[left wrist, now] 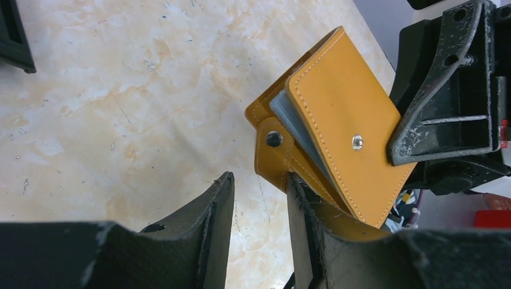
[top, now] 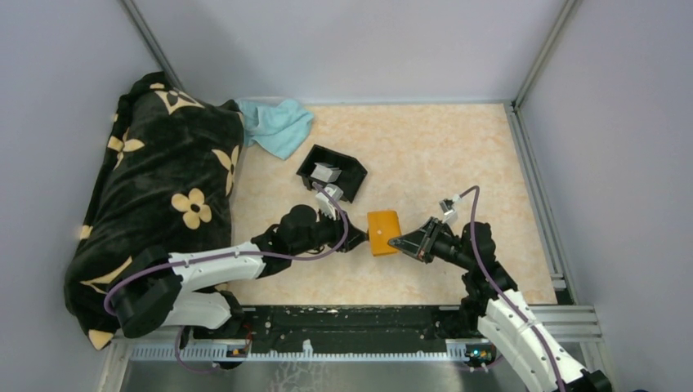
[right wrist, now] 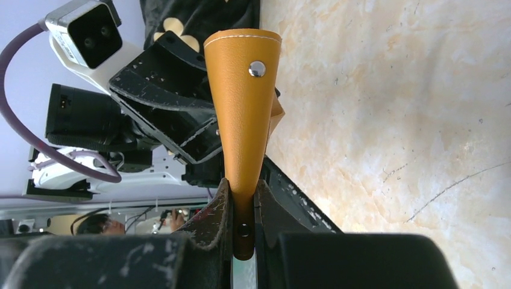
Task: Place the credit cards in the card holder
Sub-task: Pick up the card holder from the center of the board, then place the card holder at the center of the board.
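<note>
My right gripper has a spot for the orange card holder by my left gripper's fingertips. It will release the card holder there on the marbled tabletop (top: 364, 250).
The orange card holder (top: 384, 233) hangs folded between the two grippers, just above the table. My right gripper (right wrist: 243, 192) is shut on its lower edge (right wrist: 242, 108). In the left wrist view the card holder (left wrist: 346, 126) gapes slightly, and the grey-blue edge of a credit card (left wrist: 288, 115) shows between its flaps. My left gripper (left wrist: 259, 186) is open with only table between its fingers; its right finger (left wrist: 304, 211) touches the holder's snap tab. More pale credit cards (top: 325, 173) lie in the black tray (top: 350, 170).
A black flowered blanket (top: 163, 196) fills the left side, with a light blue cloth (top: 278, 124) at the back left. Grey walls and a metal rail (top: 535, 196) bound the marbled tabletop (top: 458, 147).
</note>
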Motion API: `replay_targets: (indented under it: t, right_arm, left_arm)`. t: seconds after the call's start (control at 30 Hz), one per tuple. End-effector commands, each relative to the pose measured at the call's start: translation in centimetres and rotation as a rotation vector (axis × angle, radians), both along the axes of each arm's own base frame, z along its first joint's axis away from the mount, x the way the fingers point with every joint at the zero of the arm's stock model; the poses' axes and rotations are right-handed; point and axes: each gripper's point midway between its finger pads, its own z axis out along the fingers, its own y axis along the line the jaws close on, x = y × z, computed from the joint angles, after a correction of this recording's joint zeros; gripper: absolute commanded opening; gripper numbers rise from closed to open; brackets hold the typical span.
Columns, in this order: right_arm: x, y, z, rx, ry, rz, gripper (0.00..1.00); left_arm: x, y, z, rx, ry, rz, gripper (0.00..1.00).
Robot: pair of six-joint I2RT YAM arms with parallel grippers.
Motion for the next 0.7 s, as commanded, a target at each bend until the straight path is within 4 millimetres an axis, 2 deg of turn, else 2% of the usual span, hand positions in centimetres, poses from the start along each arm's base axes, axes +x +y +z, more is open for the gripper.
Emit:
replay_targets:
  t: [0.0, 0.17, 0.3, 0.53, 0.67]
  right_arm:
    - [-0.4, 0.4, 2.8, 0.079, -0.065, 0.035, 0.0]
    - [-0.3, 0.4, 4.3, 0.089, -0.095, 0.034, 0.0]
    - [-0.1, 0.5, 5.0, 0.08, -0.108, 0.037, 0.0]
    - [0.3, 0.2, 3.5, 0.022, -0.1, 0.015, 0.0]
    - [0.6, 0.3, 2.4, 0.025, -0.089, 0.013, 0.0]
  left_arm:
    - [0.2, -0.4, -0.9, 0.012, 0.004, 0.001, 0.44]
    - [-0.3, 0.0, -3.5, 0.052, 0.058, 0.01, 0.44]
    - [-0.9, 0.6, -4.8, 0.065, 0.086, 0.027, 0.44]
    - [-0.3, 2.3, -4.3, 0.067, 0.089, 0.121, 0.45]
    - [-0.3, 3.6, -4.7, 0.062, 0.108, 0.185, 0.45]
